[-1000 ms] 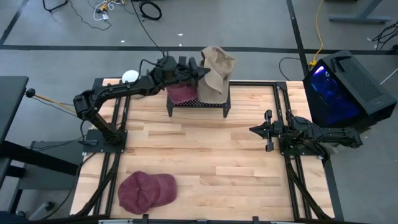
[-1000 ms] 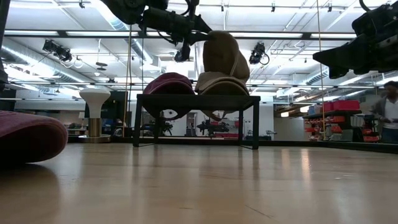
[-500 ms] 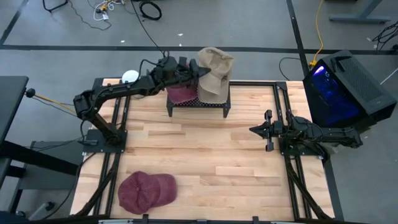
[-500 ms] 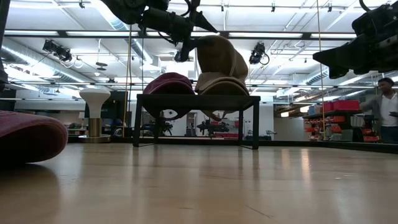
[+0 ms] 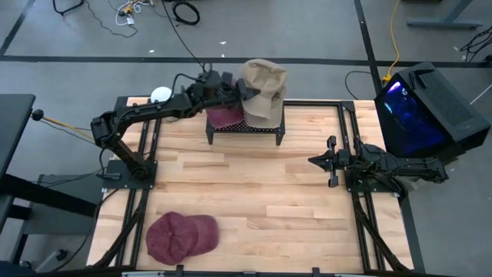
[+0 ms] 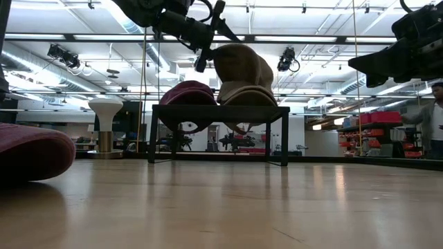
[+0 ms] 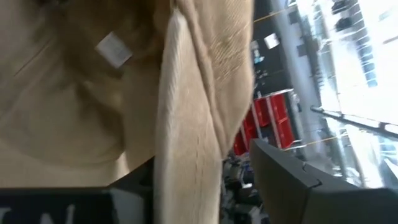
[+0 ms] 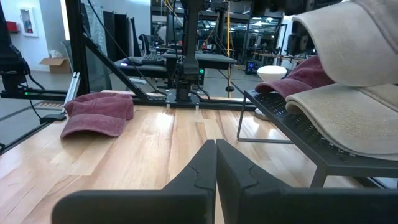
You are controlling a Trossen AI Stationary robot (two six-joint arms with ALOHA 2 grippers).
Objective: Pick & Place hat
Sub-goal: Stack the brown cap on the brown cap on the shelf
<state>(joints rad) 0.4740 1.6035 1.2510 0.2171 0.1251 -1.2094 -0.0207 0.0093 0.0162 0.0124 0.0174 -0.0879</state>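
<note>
The upper tan hat sits tipped up on the lower tan hat, so next I pinch its hanging edge (image 7: 191, 118) with my left gripper and move it to sit lower before backing away.
A tan hat (image 5: 265, 79) sits upright on top of a second tan hat (image 6: 249, 95), which lies on a black mesh rack (image 5: 242, 132) at the table's far edge. Beside them on the rack lies a maroon hat (image 5: 224, 115). Another maroon hat (image 5: 182, 235) lies on the table near the front left. My left gripper (image 5: 241, 87) is open at the upper tan hat's left side, one finger on either side of its edge (image 7: 186, 137). My right gripper (image 5: 332, 161) hovers shut at the table's right side, holding nothing. My left gripper comes at the upper tan hat level, from the table's left, and its open fingers (image 6: 220, 15) stand on either side of the hat's hanging edge (image 7: 186, 137). I cannot tell whether a finger touches the cloth. The hat rests on the tan hat below.
A white round object (image 5: 161, 94) stands at the far left corner. A dark computer case with blue light (image 5: 419, 108) stands beyond the table's right edge. Bare wood (image 5: 261, 200) lies between the rack and the near edge.
My left gripper has opened and rolled a little while staying by the rack. The upper tan hat, held high a second ago, has sunk a little and slumped toward the gripper, onto the tan hat beneath.
</note>
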